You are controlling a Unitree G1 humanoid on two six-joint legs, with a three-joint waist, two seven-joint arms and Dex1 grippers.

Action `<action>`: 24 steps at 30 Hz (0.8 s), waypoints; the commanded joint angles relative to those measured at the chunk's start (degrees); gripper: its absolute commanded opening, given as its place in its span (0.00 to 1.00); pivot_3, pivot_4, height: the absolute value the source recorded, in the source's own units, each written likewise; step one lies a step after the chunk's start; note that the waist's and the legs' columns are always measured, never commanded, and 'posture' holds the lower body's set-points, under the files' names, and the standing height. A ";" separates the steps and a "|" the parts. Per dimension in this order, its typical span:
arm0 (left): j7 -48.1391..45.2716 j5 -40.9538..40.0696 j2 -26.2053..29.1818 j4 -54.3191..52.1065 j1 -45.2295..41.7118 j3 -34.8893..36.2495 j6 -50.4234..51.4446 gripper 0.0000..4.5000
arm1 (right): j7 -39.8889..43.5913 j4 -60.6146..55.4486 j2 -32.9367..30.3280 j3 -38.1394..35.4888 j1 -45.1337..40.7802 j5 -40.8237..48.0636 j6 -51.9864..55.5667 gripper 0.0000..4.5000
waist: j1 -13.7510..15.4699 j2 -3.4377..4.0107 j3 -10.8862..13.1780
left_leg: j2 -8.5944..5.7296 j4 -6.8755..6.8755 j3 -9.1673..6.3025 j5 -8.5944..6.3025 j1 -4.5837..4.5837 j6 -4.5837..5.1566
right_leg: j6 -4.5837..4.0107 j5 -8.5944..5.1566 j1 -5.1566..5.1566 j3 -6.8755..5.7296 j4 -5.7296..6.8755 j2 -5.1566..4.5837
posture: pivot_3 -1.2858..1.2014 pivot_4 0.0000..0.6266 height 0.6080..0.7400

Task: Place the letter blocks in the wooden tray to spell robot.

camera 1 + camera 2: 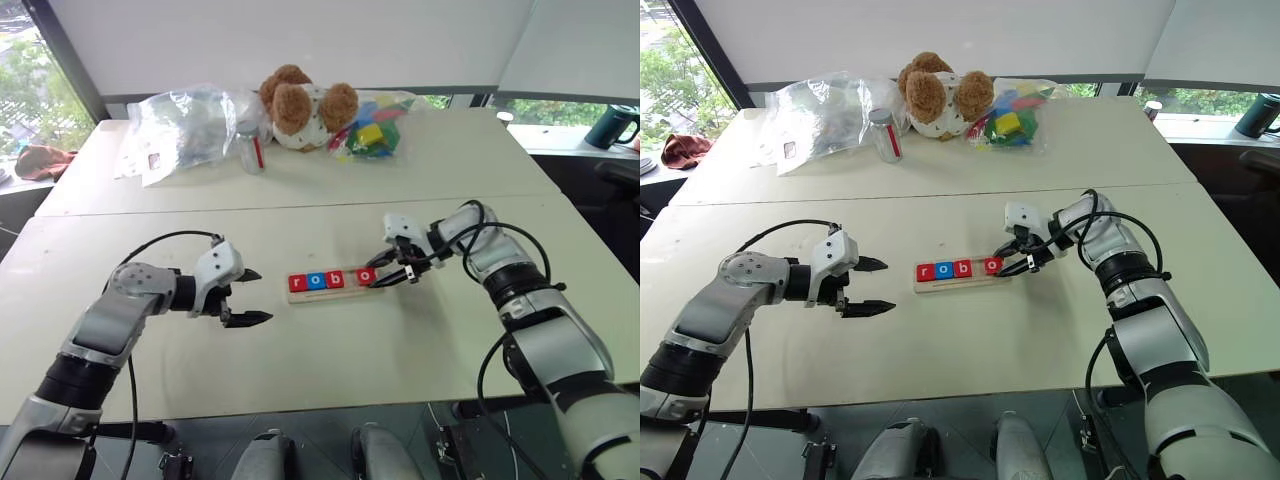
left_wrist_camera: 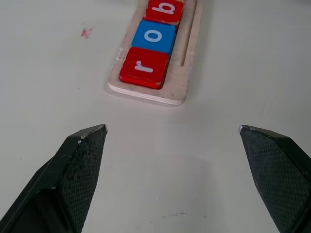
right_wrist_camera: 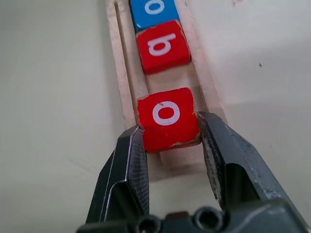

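Observation:
My right gripper is to let go of the red o block in the groove of the wooden tray, snug [image 1: 348, 281] [image 3: 173, 89] against the red b block. The o block is now held askew over the groove.
The wooden tray [image 1: 331, 296] lies in the middle of the table. In its groove sit a red r [image 1: 297, 283], a blue o [image 1: 316, 281] and a red b [image 1: 335, 279]. My right gripper [image 3: 169, 131] is shut on a second red o block [image 3: 167, 119], held slightly askew over the groove at the tray's right end, a small gap away from the b. Whether that block rests in the groove I cannot tell. Left of the tray, my left gripper [image 1: 262, 296] stands open with nothing between its fingers, pointing at the r end of the tray [image 2: 189, 58].
At the back of the table are a teddy bear [image 1: 300, 105], a bag of multicoloured toy blocks [image 1: 372, 130], a clear plastic bag [image 1: 185, 125] and a small jar [image 1: 252, 148]. A dark mug [image 1: 612, 125] stands far right.

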 commanded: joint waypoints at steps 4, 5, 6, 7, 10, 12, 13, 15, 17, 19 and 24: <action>0.69 -0.47 -0.32 -1.83 0.03 0.65 -0.29 1.00 | -1.65 2.94 1.92 -0.54 -2.90 -1.52 -2.98 0.25 | 0.06 0.00 0.00 | 0.00 0.00 0.00 0.00 0.00 -0.01 | 0.00 0.00 0.00 0.00 0.00 0.00 | 0.52 0.24 1.00; 0.77 -0.50 -0.40 -1.93 0.06 0.63 -0.25 1.00 | -2.20 3.61 2.36 -0.61 -3.23 -1.78 -3.42 0.25 | 0.08 0.00 0.00 | 0.00 0.00 0.00 0.00 0.00 -0.01 | 0.00 0.00 0.00 0.00 0.00 0.00 | 0.52 0.24 1.00; 0.86 -0.54 -0.50 -2.14 0.14 0.62 -0.12 1.00 | -2.52 4.23 2.68 -0.65 -3.53 -1.98 -3.65 0.25 | 0.08 0.00 0.00 | 0.00 0.00 -0.01 0.00 0.00 -0.01 | 0.00 0.00 0.00 -0.01 0.01 0.00 | 0.52 0.24 1.00; 0.92 -0.58 -0.57 -2.32 0.22 0.62 -0.03 1.00 | -2.94 4.87 2.97 -0.64 -3.85 -2.27 -4.09 0.25 | 0.04 0.00 0.00 | 0.00 0.00 -0.01 0.01 0.00 -0.01 | 0.00 0.00 0.00 -0.01 0.01 0.00 | 0.52 0.24 1.00; 1.12 -0.64 -0.76 -2.79 0.40 0.63 0.23 1.00 | -3.90 6.70 3.90 -0.54 -4.68 -3.04 -5.09 0.25 | -0.01 0.00 0.00 | 0.00 0.00 -0.01 0.01 0.00 -0.02 | 0.00 0.00 0.00 -0.01 0.01 0.00 | 0.52 0.24 1.00; 1.25 -0.69 -0.81 -2.94 0.47 0.69 0.34 1.00 | -3.54 7.28 4.44 -0.55 -4.94 -3.09 -5.22 0.25 | -0.03 0.00 0.00 | 0.00 0.00 -0.01 0.01 0.00 -0.03 | 0.00 0.00 0.00 -0.01 0.01 0.00 | 0.52 0.24 1.00; 1.29 -0.68 -0.80 -2.95 0.53 0.73 0.31 1.00 | -3.13 7.30 4.71 -0.56 -4.98 -3.05 -5.20 0.25 | -0.03 0.00 0.00 | 0.00 0.00 -0.01 0.01 0.00 -0.03 | 0.00 0.00 0.00 0.00 0.01 0.00 | 0.52 0.24 1.00; 1.41 -0.67 -0.83 -2.95 0.65 0.76 0.29 1.00 | -2.14 7.11 5.12 -0.72 -4.92 -2.87 -4.93 0.25 | -0.04 0.00 0.00 | 0.00 0.00 -0.01 0.01 0.00 -0.03 | 0.00 0.00 0.00 0.00 0.01 0.00 | 0.52 0.24 1.00; 1.50 -0.68 -0.86 -2.94 0.83 0.77 0.25 1.00 | -1.58 6.85 5.40 -1.00 -4.81 -2.62 -4.72 0.25 | -0.04 0.00 0.00 | 0.00 0.00 -0.01 0.01 0.01 -0.03 | 0.00 0.00 0.00 -0.01 0.01 0.00 | 0.52 0.24 1.00; 1.60 -0.66 -0.90 -2.86 1.00 0.73 0.13 1.00 | -1.29 6.66 5.64 -1.41 -4.80 -2.31 -4.06 0.25 | -0.04 0.00 0.00 | 0.00 -0.01 -0.02 0.02 0.01 -0.03 | 0.00 0.00 0.00 -0.01 0.02 0.00 | 0.52 0.24 1.00; 1.64 -0.54 -1.06 -2.36 0.93 0.65 -0.25 1.00 | -0.35 4.98 5.60 -1.48 -4.12 -2.24 -3.44 0.25 | -0.04 0.00 0.00 | 0.00 -0.01 -0.02 0.02 0.01 -0.03 | 0.00 0.00 0.00 -0.01 0.02 0.00 | 0.52 0.24 1.00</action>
